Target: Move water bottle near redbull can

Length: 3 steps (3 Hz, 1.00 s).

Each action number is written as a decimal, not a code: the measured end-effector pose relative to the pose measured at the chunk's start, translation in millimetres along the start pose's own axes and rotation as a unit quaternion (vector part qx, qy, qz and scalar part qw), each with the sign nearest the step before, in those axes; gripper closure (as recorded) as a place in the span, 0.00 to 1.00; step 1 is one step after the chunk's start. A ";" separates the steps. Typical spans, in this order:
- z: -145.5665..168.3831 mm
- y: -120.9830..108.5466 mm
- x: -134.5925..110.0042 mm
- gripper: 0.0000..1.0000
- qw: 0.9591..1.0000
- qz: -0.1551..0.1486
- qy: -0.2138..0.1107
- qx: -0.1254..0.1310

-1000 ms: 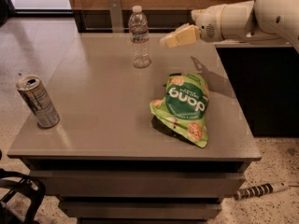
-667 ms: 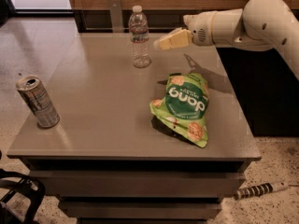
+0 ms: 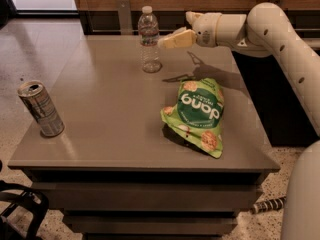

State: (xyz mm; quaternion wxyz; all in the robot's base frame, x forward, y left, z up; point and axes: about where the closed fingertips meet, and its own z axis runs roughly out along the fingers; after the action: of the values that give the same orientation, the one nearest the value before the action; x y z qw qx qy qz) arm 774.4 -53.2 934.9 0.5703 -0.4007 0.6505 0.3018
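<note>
The water bottle will be gripped on its upper half (image 3: 149,34), a little below its white cap, when I close my gripper on it there.
The water bottle (image 3: 149,39) is clear and ribbed with a white cap, and stands upright at the far middle of the grey table (image 3: 110,114). The redbull can (image 3: 41,109) is a slim silver can standing near the table's front left edge, far from the bottle. My gripper (image 3: 167,40) comes in from the right on a cream arm. It hovers just right of the bottle at about label height and holds nothing.
A green snack bag (image 3: 198,114) lies on the right half of the table, between the bottle and the front edge. My arm (image 3: 270,29) spans the far right side. A dark counter runs behind the table.
My gripper has moved left across the far side of the table, closing in on the bottle. The bottle, the can and the bag have not moved.
</note>
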 end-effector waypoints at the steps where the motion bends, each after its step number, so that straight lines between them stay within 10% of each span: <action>1: 21.9 -11.9 -10.9 0.00 0.999 -0.020 -0.028 -0.023; 3: 25.9 18.8 -24.5 0.00 1.000 -0.008 -0.011 -0.028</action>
State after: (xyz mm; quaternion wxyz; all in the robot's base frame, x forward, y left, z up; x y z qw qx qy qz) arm 771.8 -17.6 953.4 0.5684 -0.4180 0.6324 0.3199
